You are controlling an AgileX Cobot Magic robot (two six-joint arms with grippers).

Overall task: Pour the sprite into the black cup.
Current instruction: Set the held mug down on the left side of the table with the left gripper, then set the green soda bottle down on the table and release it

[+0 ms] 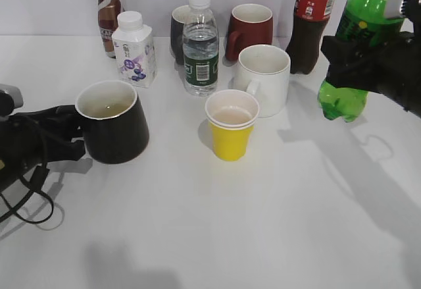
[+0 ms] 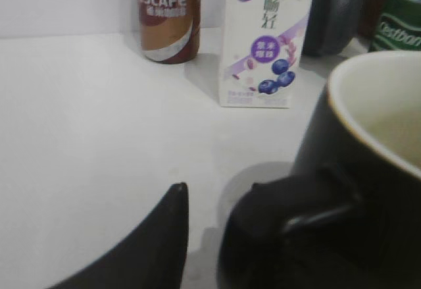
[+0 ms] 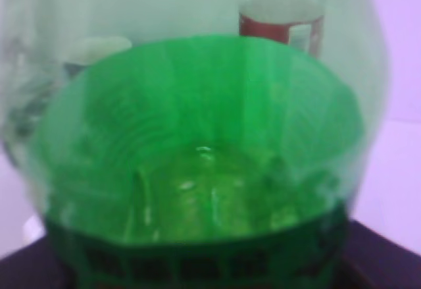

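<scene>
My right gripper will set the sprite down and release it upright on the bare table [image 1: 331, 146] a little in front of the cola bottle.
The sprite [image 1: 360, 14], a tall green bottle, hangs tilted in the air at the far right, its base [image 1: 342, 101] clear of the table. My right gripper [image 1: 346, 60] is shut on its middle. The bottle fills the right wrist view [image 3: 197, 144] and hides all but the dark edges of the jaws at the lower corners. The black cup [image 1: 122, 131] stands on the table at the left, white inside. My left gripper [image 1: 71, 131] is at its handle. In the left wrist view its fingertips [image 2: 217, 187] are apart with bare table between them, the right one against the handle of the cup [image 2: 368, 190].
A yellow paper cup [image 1: 230, 131] and a white mug [image 1: 266, 78] stand mid-table. Behind are a water bottle [image 1: 200, 45], cola bottle [image 1: 310, 26], dark red mug [image 1: 250, 31], dark mug [image 1: 177, 32], milk carton [image 1: 135, 55] and Nescafe bottle [image 1: 107, 12].
</scene>
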